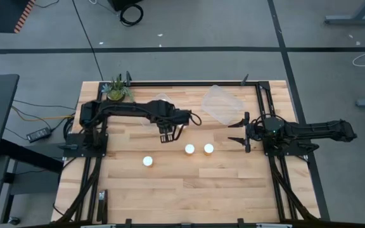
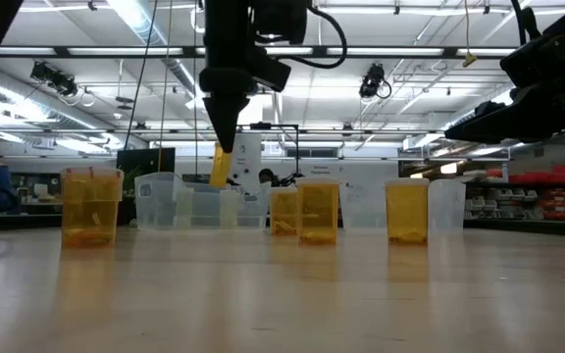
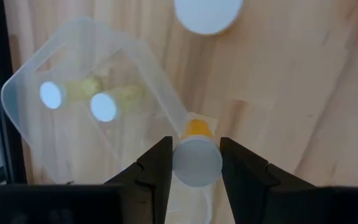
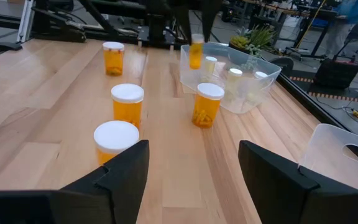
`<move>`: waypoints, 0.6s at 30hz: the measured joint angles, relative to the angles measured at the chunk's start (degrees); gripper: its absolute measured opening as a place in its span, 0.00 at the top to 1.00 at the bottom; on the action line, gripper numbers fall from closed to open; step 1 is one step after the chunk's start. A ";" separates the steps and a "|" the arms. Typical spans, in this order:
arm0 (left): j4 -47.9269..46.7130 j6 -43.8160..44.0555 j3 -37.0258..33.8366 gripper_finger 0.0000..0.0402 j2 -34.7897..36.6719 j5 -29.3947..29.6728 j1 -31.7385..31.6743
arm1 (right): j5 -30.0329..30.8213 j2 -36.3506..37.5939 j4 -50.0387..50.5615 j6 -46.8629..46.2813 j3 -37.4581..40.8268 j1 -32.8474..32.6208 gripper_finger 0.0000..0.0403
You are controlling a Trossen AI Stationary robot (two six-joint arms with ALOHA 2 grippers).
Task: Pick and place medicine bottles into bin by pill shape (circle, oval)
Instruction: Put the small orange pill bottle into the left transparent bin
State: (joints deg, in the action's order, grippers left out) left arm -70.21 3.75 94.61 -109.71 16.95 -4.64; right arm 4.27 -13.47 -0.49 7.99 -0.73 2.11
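Next, I let go of the small orange bottle with my left gripper beside the white-capped bottles in the clear bin [image 1: 161,123] [image 3: 132,137] near the plant. The small orange bottle is now high above the table.
My left gripper [image 1: 167,137] is shut on a small bottle [image 3: 197,163] with a white cap and an orange body, high above the table near a clear bin [image 3: 86,74]. That bin holds three white-capped bottles [image 3: 104,106]. Three white-capped orange bottles [image 1: 189,149] stand upright on the wood at mid-table. A fourth [image 4: 207,104] stands by the bin. My right gripper [image 1: 239,133] is open and empty at the table's right, pointing toward the bottles. My left gripper pinches the small bottle between its two fingers at the sides of its cap end [image 3: 197,163], coming from above and pointing down. The bottle hangs below the fingertips [image 2: 221,167], a little tilted and lifted clear of the table.
A second clear bin [image 1: 222,103] sits at the far right of the table; it also shows in the right wrist view [image 4: 347,149]. A small plant [image 1: 116,90] stands at the far left corner. Bare wood lies along the near half of the table.
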 joint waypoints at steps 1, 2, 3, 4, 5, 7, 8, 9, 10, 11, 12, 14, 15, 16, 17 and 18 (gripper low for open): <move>0.00 0.00 0.00 0.67 0.00 -0.01 -0.51 | -0.01 0.01 0.00 0.00 0.00 0.00 0.37; 0.00 0.00 0.00 0.68 0.00 -0.02 -0.97 | -0.02 0.00 0.00 0.02 0.00 0.00 0.37; -0.07 -0.03 0.00 0.68 0.00 -0.02 -1.40 | -0.01 0.00 0.00 0.00 0.00 0.00 0.37; -0.26 -0.15 0.00 0.68 0.00 -0.02 -1.80 | -0.01 0.00 0.00 0.00 0.00 0.00 0.37; -0.48 -0.36 0.00 0.69 0.00 -0.02 -2.17 | 0.00 0.00 0.00 0.00 0.00 0.00 0.37; -0.83 -0.62 0.00 0.69 -0.02 -0.02 -2.91 | 0.00 0.01 0.00 0.02 0.00 0.00 0.37; -0.91 -0.68 0.00 0.69 0.00 -0.02 -3.29 | 0.00 0.00 -0.01 0.00 0.00 0.00 0.37; -0.89 -0.68 0.00 0.68 0.00 -0.02 -3.71 | -0.01 0.01 0.00 0.00 0.00 0.00 0.37; -0.88 -0.68 0.00 0.68 0.00 -0.03 -4.14 | -0.01 0.00 0.00 0.01 0.00 0.00 0.37; -0.88 -0.67 0.00 0.67 0.00 -0.04 -4.61 | -0.02 0.01 0.00 0.00 0.00 0.00 0.37; -0.88 -0.63 0.00 0.67 0.00 -0.04 -5.15 | -0.01 0.00 0.00 0.00 0.00 0.00 0.37; -0.72 -0.04 -0.11 0.67 0.00 -0.02 -6.22 | -0.02 0.02 0.00 0.00 0.00 0.00 0.37; -0.45 0.09 -0.37 0.67 -0.02 -0.02 -6.79 | -0.02 0.02 0.00 0.00 0.00 0.00 0.37; -0.44 0.09 -0.59 0.67 -0.02 -0.04 -7.31 | 0.00 0.00 0.00 0.00 0.00 0.00 0.37; -0.07 0.09 -1.07 0.67 -0.02 -0.02 -7.79 | -0.01 0.01 0.00 0.01 0.00 0.00 0.37; 0.60 0.05 -1.66 0.67 -0.02 -0.02 -8.24 | 0.00 0.01 0.00 0.00 0.00 0.00 0.37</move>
State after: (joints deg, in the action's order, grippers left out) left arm -69.61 3.80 92.95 -109.73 16.93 -12.88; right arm 4.27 -13.46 -0.49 7.99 -0.73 2.11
